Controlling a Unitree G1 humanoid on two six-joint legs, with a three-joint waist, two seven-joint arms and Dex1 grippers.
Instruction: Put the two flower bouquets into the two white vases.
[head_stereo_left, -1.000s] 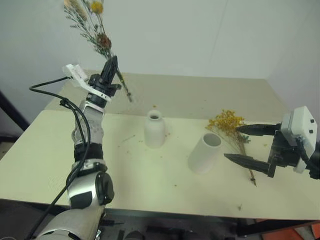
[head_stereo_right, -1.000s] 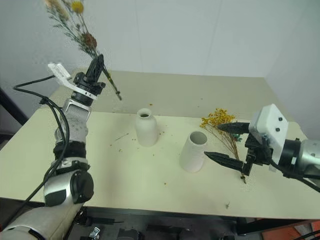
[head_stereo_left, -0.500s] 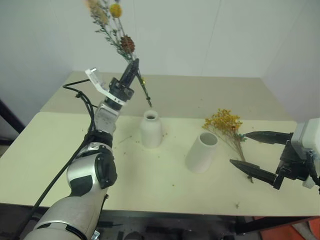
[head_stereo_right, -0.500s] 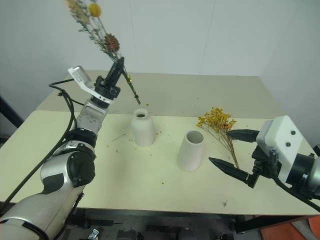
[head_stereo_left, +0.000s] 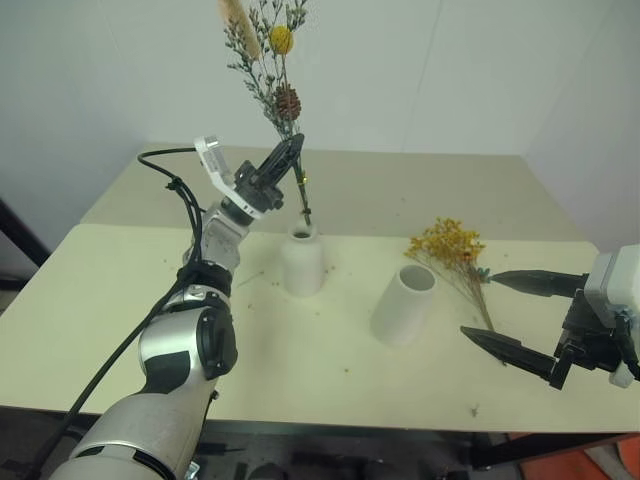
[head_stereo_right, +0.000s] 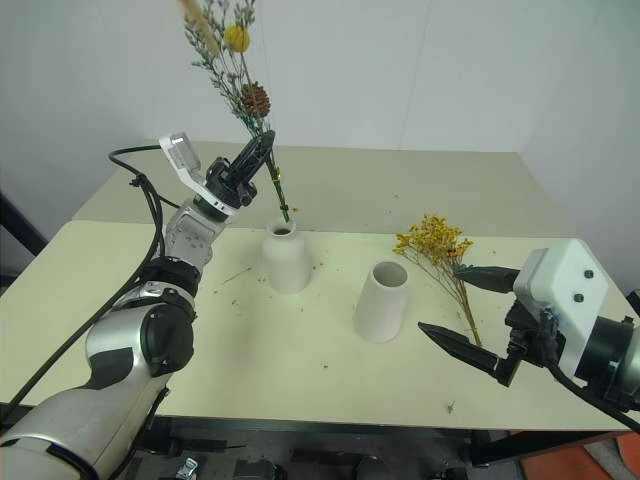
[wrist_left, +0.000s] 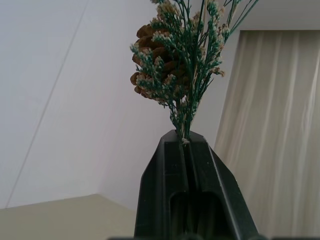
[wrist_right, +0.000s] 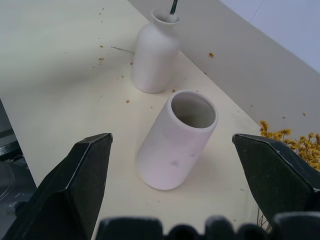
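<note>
The robot's left gripper should release the pine cone bouquet in the opening of the short narrow-necked white vase (head_stereo_left: 304, 234).
My left gripper (head_stereo_left: 287, 158) is shut on the stems of the small dried bouquet (head_stereo_left: 268, 60), grey-green sprigs with a pine cone and a yellow bloom, held nearly upright. Its stem end (head_stereo_left: 306, 218) reaches the mouth of the short narrow-necked white vase (head_stereo_left: 302, 265); in the right wrist view the stem (wrist_right: 173, 7) touches that vase's rim. The taller wide-mouthed vase (head_stereo_left: 405, 305) stands to the right, with nothing inside. The yellow bouquet (head_stereo_left: 452, 245) lies on the table beyond it. My right gripper (head_stereo_left: 478, 305) hovers open just right of the yellow stems, holding nothing.
The cream table (head_stereo_left: 300, 370) carries scattered crumbs of dried flower around both vases. A white wall stands behind the table's far edge. A black cable hangs from my left wrist over the table's left side.
My left gripper has carried the dried bouquet to the right and tipped it more upright, bringing the stem end to the short vase's mouth. The right gripper has pulled back slightly, still open.
</note>
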